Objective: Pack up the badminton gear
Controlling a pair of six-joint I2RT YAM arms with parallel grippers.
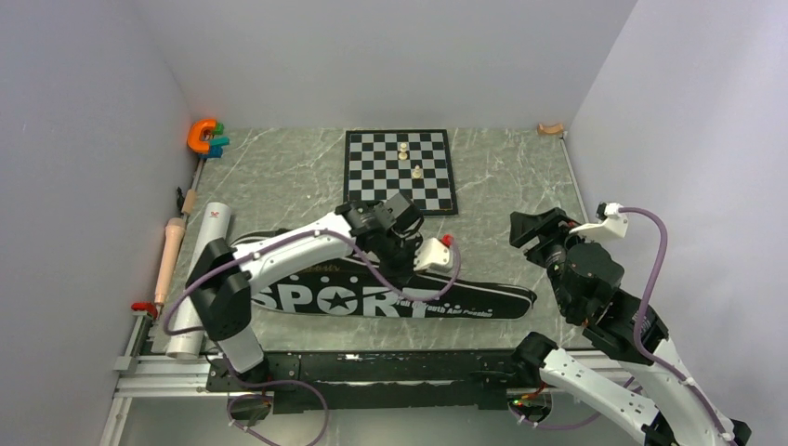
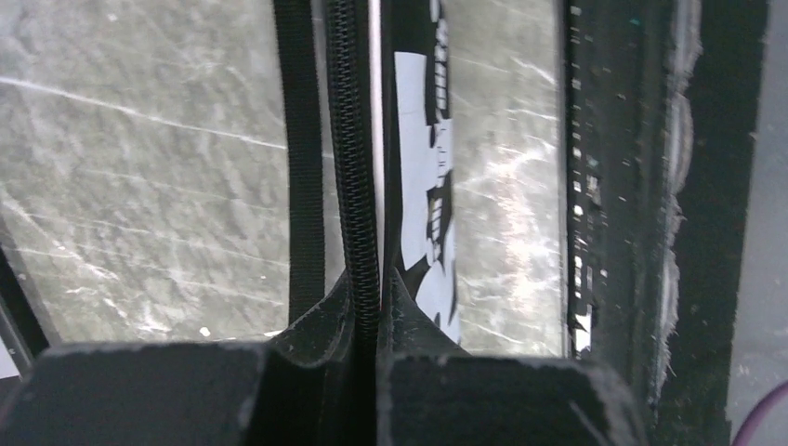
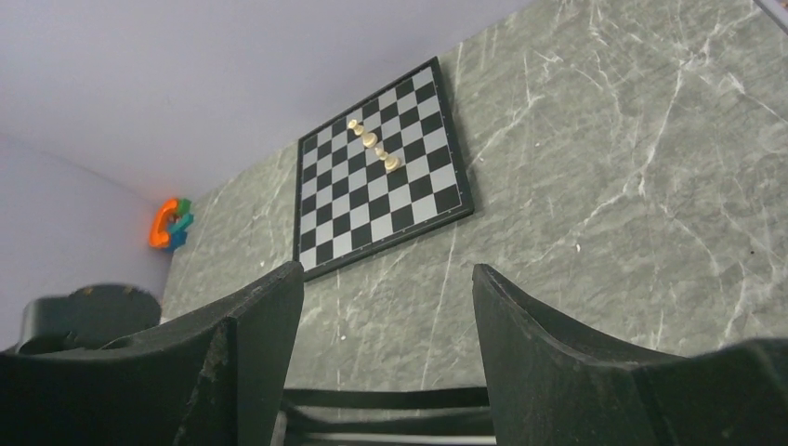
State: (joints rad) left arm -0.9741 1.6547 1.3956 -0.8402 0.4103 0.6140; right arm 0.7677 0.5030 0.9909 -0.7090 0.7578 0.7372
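The robot's left gripper will release the black bag so that it lies flat on the table (image 1: pixel 388 300) between the chessboard and the front rail.
The black bag lettered SPORT (image 1: pixel 372 299) is held tilted up on its edge across the near middle of the table. My left gripper (image 1: pixel 405 275) is down on its upper edge. In the left wrist view it (image 2: pixel 369 311) is shut on the bag's black zip edge (image 2: pixel 351 139), with white lettering (image 2: pixel 420 139) beside it. My right gripper (image 1: pixel 531 227) is open and empty, hovering just beyond the bag's narrow right end. In the right wrist view it (image 3: pixel 386 279) faces the far wall with the bag's edge (image 3: pixel 390 400) below. The long white tube (image 1: pixel 201 279) lies at the left. No rackets or shuttlecocks show.
The chessboard (image 1: pixel 400 172) with a few pale pieces lies at the back middle and shows in the right wrist view (image 3: pixel 381 172). A beige wooden rod (image 1: pixel 170 255) lies along the left edge. An orange and green toy (image 1: pixel 206 137) sits in the back left corner. Walls enclose three sides.
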